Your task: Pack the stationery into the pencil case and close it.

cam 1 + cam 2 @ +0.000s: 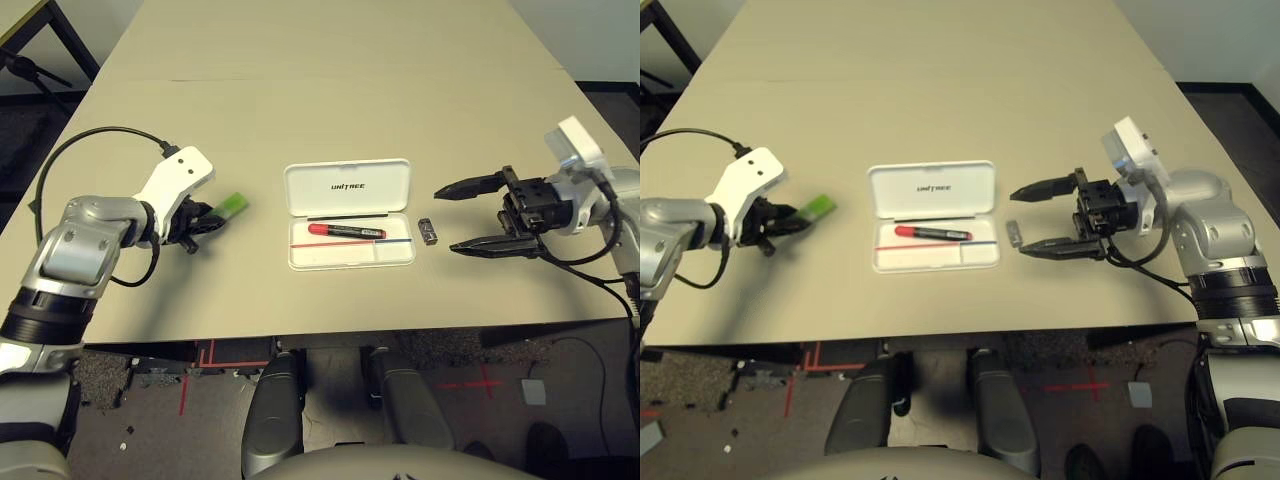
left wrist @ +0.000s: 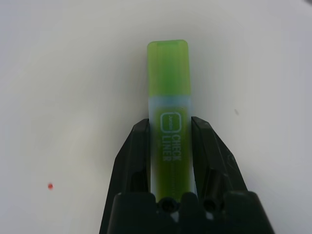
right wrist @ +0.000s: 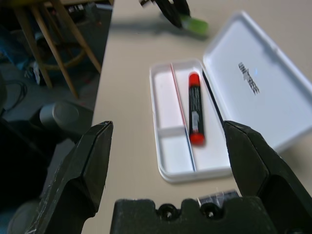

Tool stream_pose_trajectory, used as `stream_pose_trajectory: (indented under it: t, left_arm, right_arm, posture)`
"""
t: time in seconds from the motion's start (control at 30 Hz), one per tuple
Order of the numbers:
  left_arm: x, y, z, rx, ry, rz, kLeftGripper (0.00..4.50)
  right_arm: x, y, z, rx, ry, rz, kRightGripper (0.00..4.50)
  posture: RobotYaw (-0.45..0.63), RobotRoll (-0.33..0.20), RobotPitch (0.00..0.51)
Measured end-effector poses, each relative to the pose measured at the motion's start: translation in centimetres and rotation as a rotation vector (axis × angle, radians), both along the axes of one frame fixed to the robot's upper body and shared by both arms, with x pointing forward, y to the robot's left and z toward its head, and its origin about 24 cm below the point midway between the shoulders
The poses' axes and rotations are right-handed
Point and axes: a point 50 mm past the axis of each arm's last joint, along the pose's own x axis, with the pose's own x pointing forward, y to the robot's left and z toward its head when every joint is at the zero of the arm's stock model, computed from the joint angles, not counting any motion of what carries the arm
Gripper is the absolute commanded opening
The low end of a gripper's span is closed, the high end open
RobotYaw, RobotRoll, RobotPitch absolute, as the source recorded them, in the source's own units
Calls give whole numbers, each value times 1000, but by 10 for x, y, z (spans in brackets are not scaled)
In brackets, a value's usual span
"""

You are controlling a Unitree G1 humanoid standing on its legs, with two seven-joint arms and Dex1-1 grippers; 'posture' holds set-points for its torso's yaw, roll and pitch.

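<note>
The robot's left gripper will release the light-green highlighter in the pencil case's empty long compartment (image 1: pixel 337 255) nearest the robot, alongside the red divider.
The white pencil case (image 1: pixel 300 250) lies open at the table's middle, its lid (image 1: pixel 348 186) printed "UNITREE" folded back. A red marker (image 1: pixel 347 231) with a black band lies in the tray along the hinge. Just right of the case sits a tiny dark grey block (image 1: pixel 429 232). My left gripper (image 1: pixel 207 219) is left of the case, shut on a light-green highlighter (image 2: pixel 168 92) whose cap end sticks out toward the case. My right gripper (image 1: pixel 478 215) is open, right of the block, pointing at it. The right wrist view shows the marker (image 3: pixel 195 112) and the block (image 3: pixel 214 197) between the fingers.
The pale table (image 1: pixel 330 90) stretches far back behind the case. A black cable (image 1: pixel 70 150) loops over the left forearm. Chair legs (image 3: pixel 53 44) stand on the floor beyond the table's left edge.
</note>
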Motion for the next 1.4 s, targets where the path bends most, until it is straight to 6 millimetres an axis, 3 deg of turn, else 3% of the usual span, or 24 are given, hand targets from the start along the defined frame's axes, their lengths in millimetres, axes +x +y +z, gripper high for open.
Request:
stream_pose_trajectory:
  t: [0.2,0.47,0.6,0.77,1.1,1.4]
  left_arm:
    - [-14,-17,18,2,-27,-158,1074]
    - [-18,-36,28,-23,-40,-288,1074]
    - [-17,-49,19,-26,-22,-368,1074]
    - [-15,-74,10,-63,6,-474,1074]
    - [-6,-116,8,-114,-14,-621,1074]
    - [-6,-138,-11,-120,36,-706,1074]
  right_arm:
    - [1,0,5,1,-12,23,4500]
    - [-4,-8,11,-5,-13,15,4500]
    - [-8,-7,6,-3,-1,30,4500]
    - [-12,-5,14,10,-32,42,4500]
    - [-19,-7,11,29,-25,22,4500]
    - [-23,-7,9,24,-22,-5,4500]
  posture:
    - [124,0,180]
    - [98,0,177]
    - [55,0,174]
    - [43,0,174]
    - [-19,0,179]
    - [-55,0,183]
